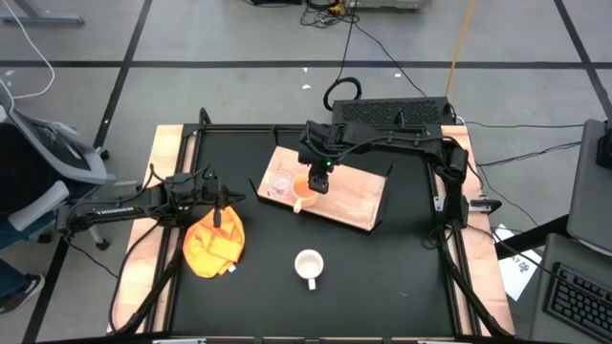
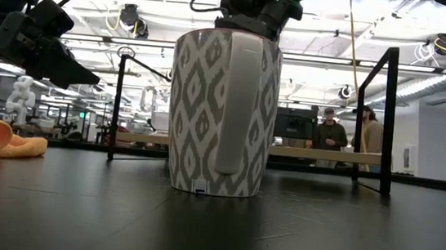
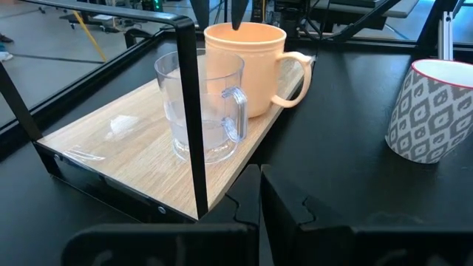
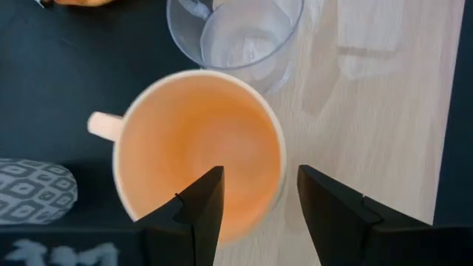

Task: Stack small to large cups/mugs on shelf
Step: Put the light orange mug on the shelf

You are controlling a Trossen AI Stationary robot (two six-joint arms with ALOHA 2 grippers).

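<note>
The yellow-orange mug is crowding the clear glass cup, so my right gripper needs to pinch that mug's rim point(image 4: 283, 166) and move the mug along the shelf, away from the cup.
The light-wood shelf point(image 1: 354, 196) lies on the black table's far middle. On its left end stand the clear glass cup point(image 1: 279, 183) and the yellow-orange mug point(image 1: 302, 194), base down and side by side, as the left wrist view shows them, cup point(image 3: 203, 111) and mug point(image 3: 247, 66). My right gripper point(image 4: 259, 199) hangs open over the mug point(image 4: 199, 155), pointing down. One finger is above the mug's hollow and the other outside its rim, with no touch showing. The white patterned mug point(image 1: 309, 265) stands upright on the table nearer me. My left gripper point(image 3: 260, 199) is shut and raised over the cloth's far edge.
An orange-yellow cloth point(image 1: 213, 247) lies bunched on the table's left, under my left arm. A black metal frame point(image 3: 188, 111) runs round the table, with upright posts at the shelf's corners. People point(image 2: 333, 134) stand in the room far behind the table.
</note>
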